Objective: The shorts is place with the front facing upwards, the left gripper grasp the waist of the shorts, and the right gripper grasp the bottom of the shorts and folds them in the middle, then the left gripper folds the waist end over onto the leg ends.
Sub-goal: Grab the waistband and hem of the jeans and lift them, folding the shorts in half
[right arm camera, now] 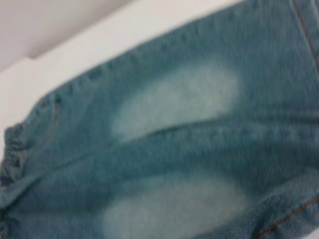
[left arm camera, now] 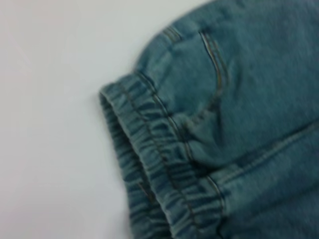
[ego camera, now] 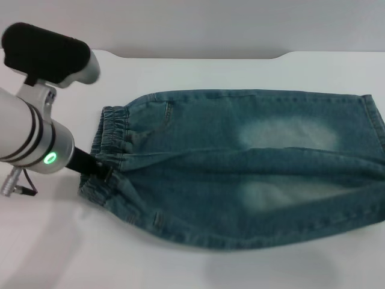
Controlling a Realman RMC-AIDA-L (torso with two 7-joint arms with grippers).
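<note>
My right gripper needs to release the bottom of the near leg on the back corner of the far leg's hem (ego camera: 375,103).
The blue-green jeans (ego camera: 240,174) lie front up on the white table, with two pale patches and their near side lifted off it. The elastic waist (ego camera: 113,129) points to the left and the bottom of the jeans (ego camera: 374,126) lies at the right edge of the head view. My left gripper (ego camera: 99,170) reaches in from the left and its black tip meets the middle of the waist. The left wrist view shows the puckered waist (left arm camera: 149,154) and a pocket seam (left arm camera: 214,64) up close. In the right wrist view the denim with its two pale patches (right arm camera: 174,99) fills most of the picture. The right gripper is out of view.
The white table (ego camera: 180,265) has bare surface in front of the jeans and behind them. Its back edge (ego camera: 198,57) runs across the top of the head view. The thick white left arm (ego camera: 30,135) with a green light hangs over the left side.
</note>
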